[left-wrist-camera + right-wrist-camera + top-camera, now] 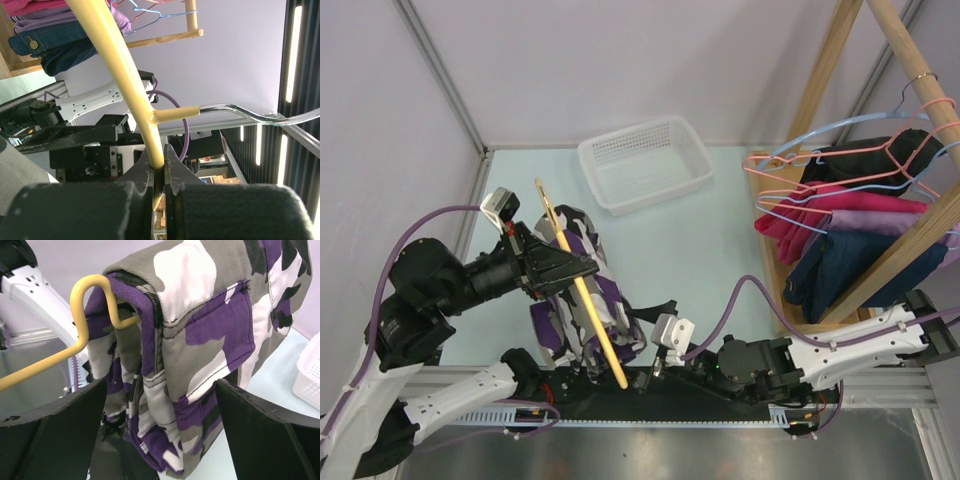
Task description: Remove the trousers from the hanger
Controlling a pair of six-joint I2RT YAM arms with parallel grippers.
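My right gripper is low beside the hanging trousers, so it should move up and pinch just below the trousers' fold (pixel 172 337) before it pulls them off the hanger.
The trousers (pixel 575 305), in purple, black and white camouflage cloth, hang folded over the yellow hanger (pixel 582 290), held tilted above the near left of the table. My left gripper (pixel 582 268) is shut on the hanger's bar; in the left wrist view the bar (pixel 120 75) runs down between the pinched jaws (pixel 159 167), and the hook (pixel 240 112) branches off to the right. My right gripper (pixel 655 355) is open beside the trousers. In the right wrist view the cloth (pixel 200 340) hangs between the spread fingers (pixel 60 430), with the hanger's end loop (pixel 80 300) at the upper left.
A white mesh basket (pixel 645 160) stands at the back middle of the table. At the right a wooden rack (pixel 905 60) carries pink and light blue wire hangers (pixel 840 150) and pink, purple and navy garments (pixel 850 235).
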